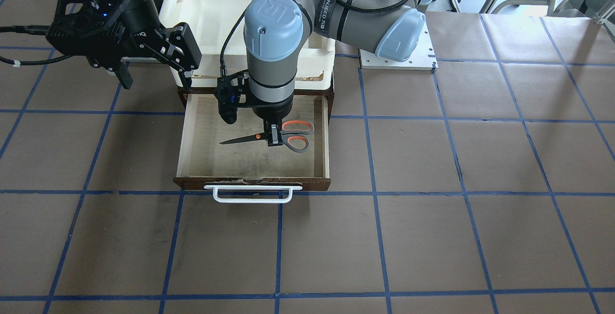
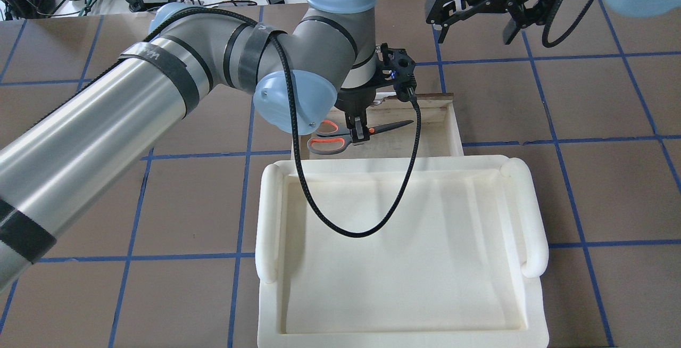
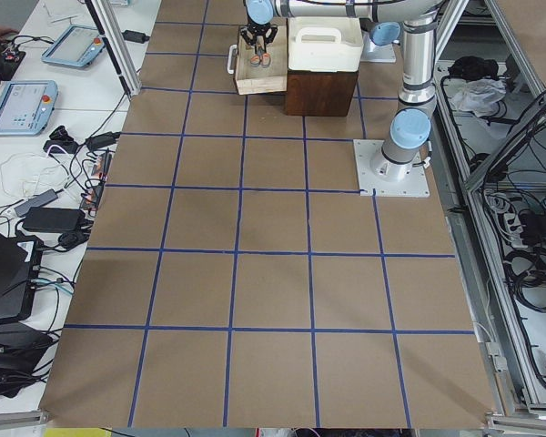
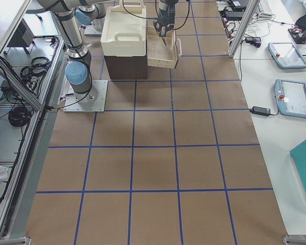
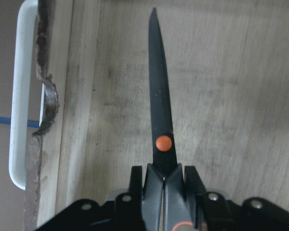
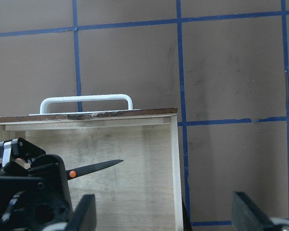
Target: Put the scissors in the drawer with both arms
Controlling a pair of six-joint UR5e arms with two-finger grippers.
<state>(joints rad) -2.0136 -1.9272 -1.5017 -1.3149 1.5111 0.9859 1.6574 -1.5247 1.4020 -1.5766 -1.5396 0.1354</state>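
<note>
The scissors will go down on the drawer's plywood bottom behind the white loop handle [image 1: 267, 150] [image 5: 155, 134], set there by my left gripper.
The drawer [image 1: 323, 160] is pulled open, its white loop handle [image 1: 252, 194] toward the table's middle. My left gripper [image 1: 274, 137] reaches down into it and is shut on the scissors [image 1: 297, 143] just behind the orange pivot. The scissors lie level, low over the plywood floor, blades closed. In the left wrist view the black blade [image 5: 160, 110] points along the drawer floor [image 5: 231, 96], between the fingers [image 5: 137, 180]. In the overhead view the left gripper [image 2: 360, 134] holds the scissors [image 2: 325, 145]. My right gripper [image 1: 156, 76] hovers open and empty beside the drawer's back corner [image 6: 166, 214].
A cream-white plastic tray [image 2: 271, 220] sits on the dark brown cabinet behind the drawer and also shows in the front view [image 1: 173, 11]. Brown table paper with blue tape lines lies all around. The left arm's black cable [image 2: 346, 231] hangs over the tray.
</note>
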